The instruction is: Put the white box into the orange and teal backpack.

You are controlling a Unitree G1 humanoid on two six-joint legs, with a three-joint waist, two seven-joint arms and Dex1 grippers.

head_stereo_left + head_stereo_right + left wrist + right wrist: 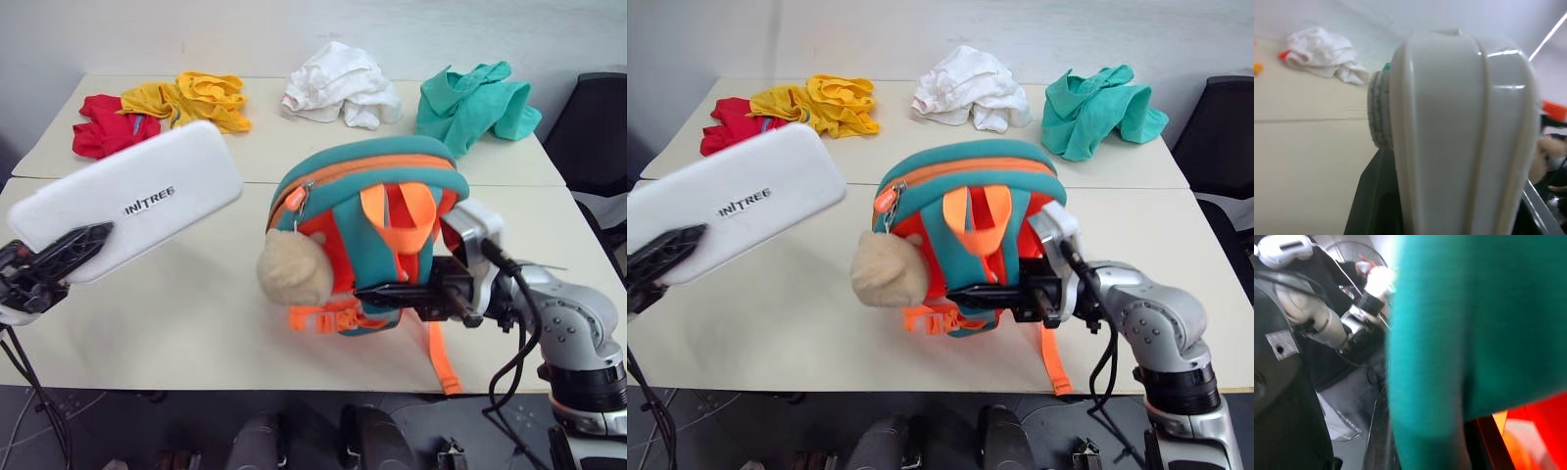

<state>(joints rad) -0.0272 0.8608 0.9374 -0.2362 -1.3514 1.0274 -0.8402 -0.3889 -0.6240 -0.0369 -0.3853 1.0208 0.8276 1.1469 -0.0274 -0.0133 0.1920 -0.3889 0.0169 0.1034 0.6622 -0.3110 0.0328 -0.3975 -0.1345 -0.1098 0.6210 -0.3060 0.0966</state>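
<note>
The white box, now hanging tilted above the table, will be let go by my left gripper inside the backpack (309, 192), just behind the orange zipper pull.
The white box (137, 201), lettered "INTREE", hangs tilted above the left of the table, and my left gripper (69, 250) is shut on its lower left end. Up close in the left wrist view, the white box (1459, 137) stands between the fingers. The orange and teal backpack (362, 162) stands upright at the middle of the table, its beige plush ball (294, 266) hanging towards the box. My right gripper (377, 291) reaches in from the right and is shut on the backpack's lower strap side. Teal fabric of the backpack (1474, 323) sits between the fingers in the right wrist view.
Along the far edge of the beige table (176, 323) lie a red cloth (103, 125), a yellow cloth (196, 100), a white cloth heap (338, 86) and a teal garment (475, 103). A black chair (598, 127) stands at the right.
</note>
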